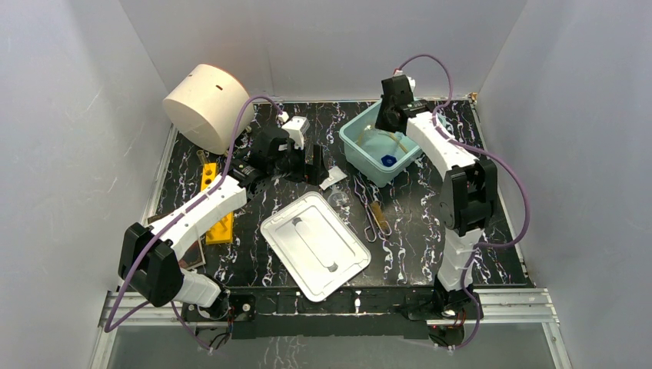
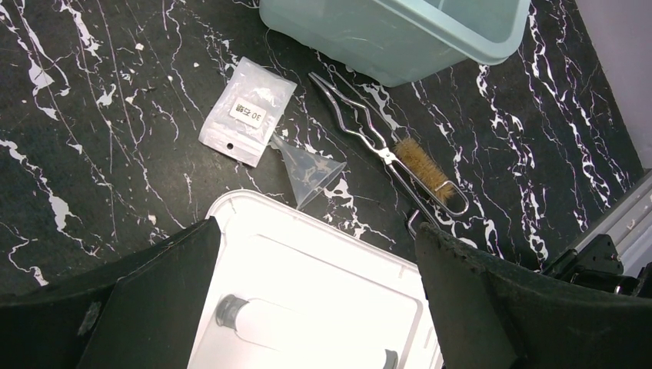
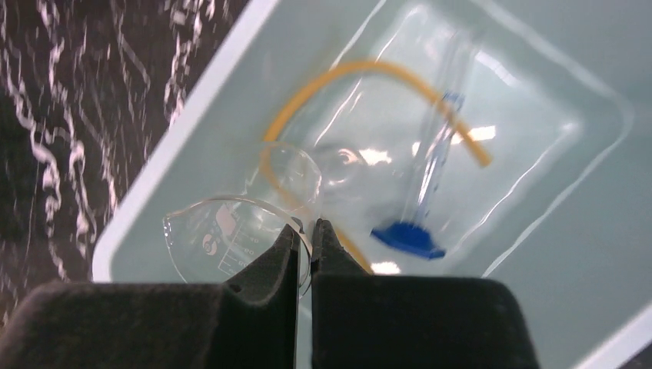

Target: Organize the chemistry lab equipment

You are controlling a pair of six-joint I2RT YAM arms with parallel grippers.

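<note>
The clear glass beaker will go down from my right gripper into the back corner of the teal bin (image 1: 387, 122) (image 3: 410, 29), beyond the tan rubber tubing.
My right gripper (image 3: 306, 231) is shut on the rim of a clear glass beaker (image 3: 219, 238) and holds it over the teal bin (image 3: 192, 123). In the bin lie tan rubber tubing (image 3: 384, 73) and a glass tube (image 3: 442, 146) with a blue base. My left gripper (image 2: 315, 231) is open and empty above the white lid (image 2: 323, 284). On the table beyond it lie a white packet (image 2: 247, 110), a clear funnel (image 2: 311, 171), metal tongs (image 2: 361, 123) and a small brush (image 2: 421, 163).
The teal bin (image 1: 354, 150) stands at the back right. A cream cylinder (image 1: 206, 104) leans at the back left. A yellow block (image 1: 215, 200) and a dark book (image 1: 188, 254) lie under the left arm. White walls enclose the table.
</note>
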